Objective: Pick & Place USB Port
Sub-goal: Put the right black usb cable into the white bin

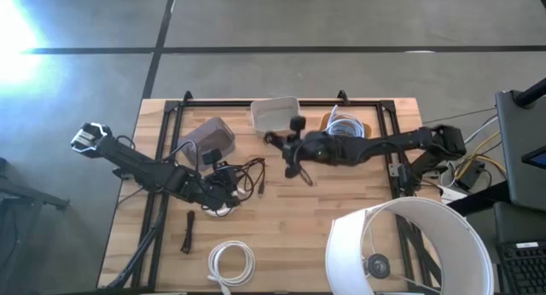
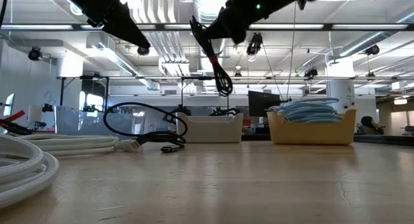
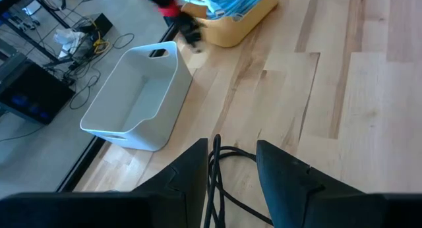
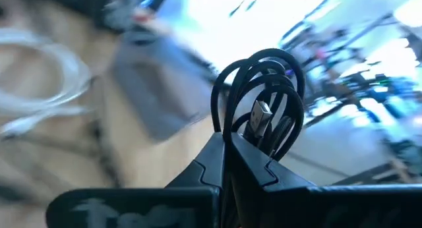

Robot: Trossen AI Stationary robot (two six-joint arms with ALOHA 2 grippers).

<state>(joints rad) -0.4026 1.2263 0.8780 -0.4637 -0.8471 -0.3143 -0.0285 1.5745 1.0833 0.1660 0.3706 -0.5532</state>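
Observation:
The right gripper needs to release the black USB cable inside the white bin (image 1: pixel 283 105), toward its far corner nearest the yellow bin.
A bundled black USB cable (image 4: pixel 258 89) with a silver plug (image 4: pixel 262 116) is in my right gripper (image 4: pixel 227 141), which is shut on it. In the high view that gripper (image 1: pixel 288 153) hovers mid-table, just on the near side of the white bin (image 1: pixel 275 114), with the bundle (image 1: pixel 300 172) trailing from it. My left gripper (image 1: pixel 222 189) is open over a tangle of black cables (image 1: pixel 243 176) lying on the table. In the left wrist view a black cable loop (image 3: pixel 215 163) runs between its fingers (image 3: pixel 283 175); I cannot tell whether they touch it. My right gripper pinches the coiled black USB cable between its two fingers at the gathered end of the loops (image 4: pixel 231 132). The loops and the silver plug stick out past the fingertips. In the low view the bundle (image 2: pixel 218 67) hangs below the gripper, lifted clear of the table.
A yellow bin of blue-and-white cables (image 1: pixel 345 124) sits right of the white bin, and a grey bin (image 1: pixel 209 135) left of it. A coiled white cable (image 1: pixel 230 263) and a short black cable (image 1: pixel 188 231) lie near the front edge. A white lampshade (image 1: pixel 409 248) covers the near right corner.

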